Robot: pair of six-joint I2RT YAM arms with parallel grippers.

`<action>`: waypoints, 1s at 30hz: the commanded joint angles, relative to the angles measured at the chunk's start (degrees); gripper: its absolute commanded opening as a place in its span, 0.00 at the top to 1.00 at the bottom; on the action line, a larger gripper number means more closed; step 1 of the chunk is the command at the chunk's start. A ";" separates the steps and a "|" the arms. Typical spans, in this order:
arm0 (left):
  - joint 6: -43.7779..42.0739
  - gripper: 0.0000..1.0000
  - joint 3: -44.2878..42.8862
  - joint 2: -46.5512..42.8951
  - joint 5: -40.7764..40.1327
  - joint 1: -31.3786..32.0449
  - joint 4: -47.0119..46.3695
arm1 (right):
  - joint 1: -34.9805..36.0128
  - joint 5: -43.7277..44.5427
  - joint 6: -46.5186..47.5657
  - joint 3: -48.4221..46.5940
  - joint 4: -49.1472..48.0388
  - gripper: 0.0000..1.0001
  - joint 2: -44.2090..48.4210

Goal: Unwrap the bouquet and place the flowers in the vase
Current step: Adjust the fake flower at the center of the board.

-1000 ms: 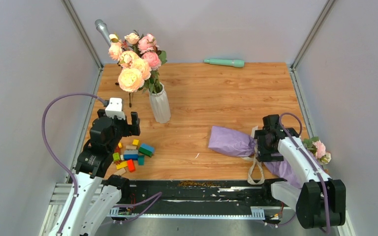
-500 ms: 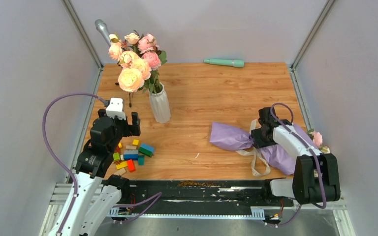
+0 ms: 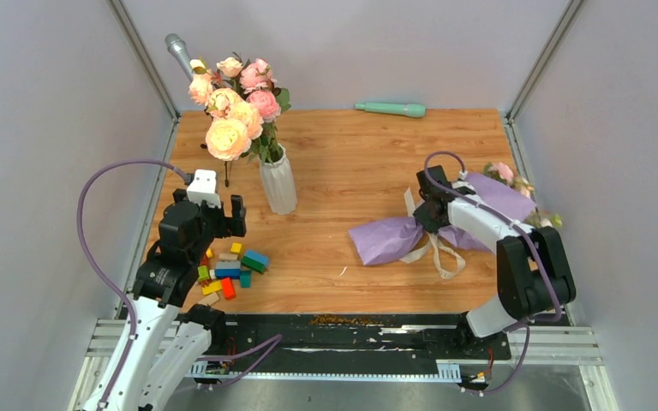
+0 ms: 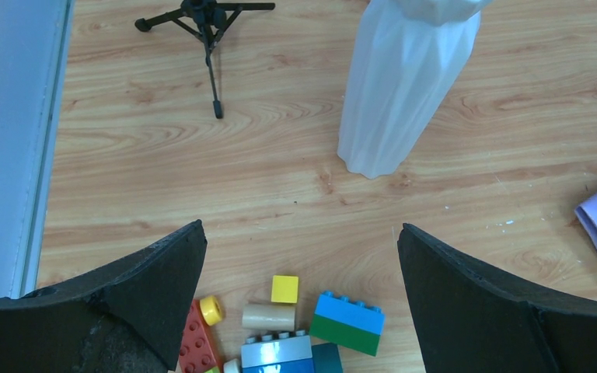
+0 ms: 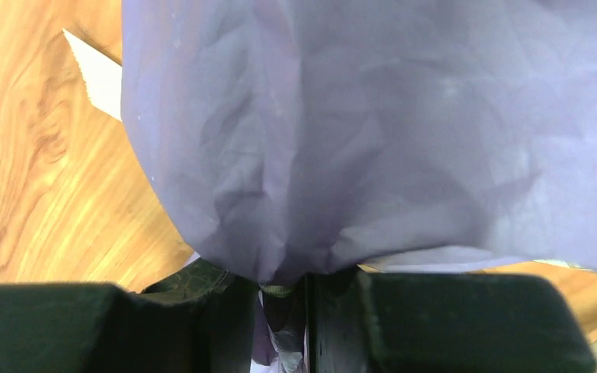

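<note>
The bouquet is lying flat with its beige ribbon far from my left gripper, so my right gripper will first grab the tied waist point(image 3: 418, 229) and lift the bouquet upright.
The bouquet point(image 3: 385, 240) lies on the right side of the table, its lilac paper point(image 5: 357, 116) pinched at the tied waist. Its flowers point(image 3: 507, 175), small pale pink and white, poke out at the far right end. My right gripper point(image 3: 427, 214) is shut on the waist of the bouquet; in the right wrist view the paper bunches between the right gripper's point(image 5: 280, 303) narrow jaws. Beige ribbon point(image 3: 442, 257) trails loose toward the near edge. The ribbed white vase point(image 3: 278, 182) stands left of centre, and shows again as the vase point(image 4: 400, 85). My left gripper point(image 3: 222, 214) is open and empty.
Large peach and pink blooms point(image 3: 231, 103) fill the vase. Several toy blocks point(image 4: 346, 322) lie beneath my left gripper point(image 4: 301, 228). A small black tripod point(image 4: 206, 31) stands behind the vase on the left. A green handle point(image 3: 391, 109) lies at the back edge.
My right gripper has closed on the bouquet's waist and carried it back and to the left, swinging the flower end toward the far right. The left arm has not moved.
</note>
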State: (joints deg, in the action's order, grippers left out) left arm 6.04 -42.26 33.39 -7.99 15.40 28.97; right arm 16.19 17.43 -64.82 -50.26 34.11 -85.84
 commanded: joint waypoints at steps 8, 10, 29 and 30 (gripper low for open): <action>-0.92 0.00 0.23 0.71 1.45 0.25 -1.59 | 6.05 -3.24 40.78 -13.19 -15.34 0.76 -13.35; -1.06 0.00 0.31 0.65 1.80 0.25 -1.73 | 6.05 -5.19 45.43 -14.49 -15.34 0.74 -14.91; -1.82 0.00 0.96 0.29 1.38 0.25 -2.05 | 8.70 3.61 43.09 -17.38 -4.68 0.29 -12.84; -1.82 0.00 0.95 0.28 1.35 0.25 -1.92 | 8.69 3.77 42.64 -17.52 -4.64 0.29 -13.46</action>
State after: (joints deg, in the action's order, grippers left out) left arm 5.41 -41.54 33.76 -6.46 15.40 28.88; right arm 24.60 16.71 -19.07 -65.43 27.53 -98.28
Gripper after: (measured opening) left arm 1.000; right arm 0.708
